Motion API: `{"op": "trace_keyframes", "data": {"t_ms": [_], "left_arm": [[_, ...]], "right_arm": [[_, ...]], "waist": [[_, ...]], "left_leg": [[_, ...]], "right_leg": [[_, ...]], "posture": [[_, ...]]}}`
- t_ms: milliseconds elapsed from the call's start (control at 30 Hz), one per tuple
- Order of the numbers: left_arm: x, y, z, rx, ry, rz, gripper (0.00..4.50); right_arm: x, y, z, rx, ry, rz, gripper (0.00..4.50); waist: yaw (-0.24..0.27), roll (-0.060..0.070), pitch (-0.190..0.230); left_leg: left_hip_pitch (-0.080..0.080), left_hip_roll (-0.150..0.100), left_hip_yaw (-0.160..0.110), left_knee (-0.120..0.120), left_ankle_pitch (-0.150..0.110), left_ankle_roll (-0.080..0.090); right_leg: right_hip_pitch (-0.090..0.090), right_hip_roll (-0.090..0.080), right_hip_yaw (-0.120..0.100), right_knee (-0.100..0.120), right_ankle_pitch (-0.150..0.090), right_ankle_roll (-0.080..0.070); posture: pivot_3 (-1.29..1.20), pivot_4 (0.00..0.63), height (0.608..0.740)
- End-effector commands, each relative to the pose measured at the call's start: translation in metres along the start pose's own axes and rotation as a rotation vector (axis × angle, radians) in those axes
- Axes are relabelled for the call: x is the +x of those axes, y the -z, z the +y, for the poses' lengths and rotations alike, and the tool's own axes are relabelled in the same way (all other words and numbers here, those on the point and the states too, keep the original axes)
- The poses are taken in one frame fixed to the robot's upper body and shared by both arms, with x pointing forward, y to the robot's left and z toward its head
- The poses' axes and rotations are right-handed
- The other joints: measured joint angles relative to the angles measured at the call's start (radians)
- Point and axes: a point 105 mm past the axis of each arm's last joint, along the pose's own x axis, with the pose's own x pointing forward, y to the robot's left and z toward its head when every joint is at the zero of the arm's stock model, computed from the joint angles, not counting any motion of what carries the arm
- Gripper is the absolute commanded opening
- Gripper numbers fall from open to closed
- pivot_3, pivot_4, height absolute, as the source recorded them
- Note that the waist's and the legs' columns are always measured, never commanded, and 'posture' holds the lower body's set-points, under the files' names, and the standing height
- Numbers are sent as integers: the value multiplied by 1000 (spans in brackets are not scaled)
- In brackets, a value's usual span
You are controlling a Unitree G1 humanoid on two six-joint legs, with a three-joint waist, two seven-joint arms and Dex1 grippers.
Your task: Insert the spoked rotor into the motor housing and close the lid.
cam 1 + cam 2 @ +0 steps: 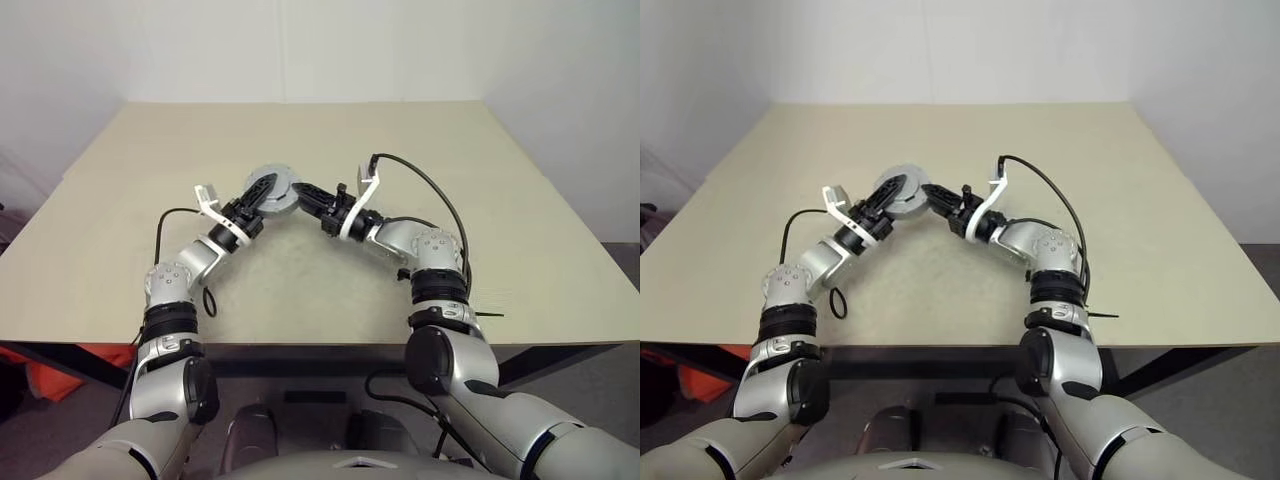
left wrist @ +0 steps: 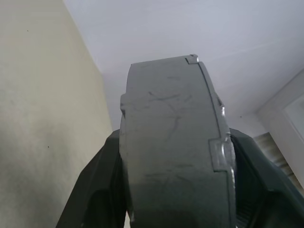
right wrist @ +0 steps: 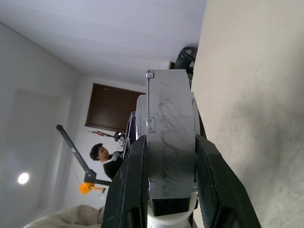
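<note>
My left gripper has a black cable loop. It will let go of the grey round lid on the beige table (image 1: 181, 229) under that loop.
A thick, dull grey round lid (image 1: 272, 190) with a notched edge hangs above the middle of the table, held between both arms. My left gripper (image 1: 258, 202) reaches it from the left. In the left wrist view its fingers (image 2: 95, 190) press against both flat sides of the lid (image 2: 171, 142). My right gripper (image 1: 300, 195) comes in from the right, and its fingers (image 3: 130, 180) clamp the lid (image 3: 171, 137) across its thickness. The spoked rotor and the motor housing are hidden.
The beige table (image 1: 420, 140) spreads out under and around the arms. Black cables loop off both wrists, one at the right (image 1: 430, 185). Far off in the room, a person (image 3: 102, 154) shows in the right wrist view.
</note>
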Motion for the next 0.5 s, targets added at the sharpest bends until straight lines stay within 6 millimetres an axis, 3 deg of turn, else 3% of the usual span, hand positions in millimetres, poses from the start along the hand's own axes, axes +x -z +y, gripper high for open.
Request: {"op": "trace_keyframes", "data": {"t_ms": [33, 167, 267, 400, 500], "left_arm": [[0, -5, -2, 47, -17, -2, 2271], [-2, -6, 0, 55, -31, -12, 2271], [-5, -13, 4, 71, -52, -47, 2271], [-12, -28, 9, 121, -100, -127, 2271], [-37, -75, 20, 150, -228, -384, 2271]], "right_arm": [[4, -11, 22, -68, -79, -45, 1476], [5, -14, 19, -103, -55, -69, 2814], [8, -27, 6, -226, 69, -164, 3854], [7, -37, -8, -238, 143, -235, 3854], [3, -42, -13, -239, 164, -254, 3854]], "waist": [[1, 0, 0], [1, 0, 0], [0, 0, 0], [0, 0, 0], [-4, 0, 0]], "left_leg": [[0, 0, 0, 0, 0, 0], [0, 0, 0, 0, 0, 0], [0, 0, 0, 0, 0, 0], [0, 0, 0, 1, 0, 0], [0, 0, 0, 1, 0, 0]], "right_leg": [[0, 0, 0, 0, 0, 0], [0, 0, 0, 0, 0, 0], [0, 0, 0, 0, 0, 0], [0, 0, 0, 1, 0, 0], [0, 0, 0, 1, 0, 0]], "posture": [[0, 0, 740], [0, 0, 740], [0, 0, 740], [0, 0, 740], [0, 0, 740]]}}
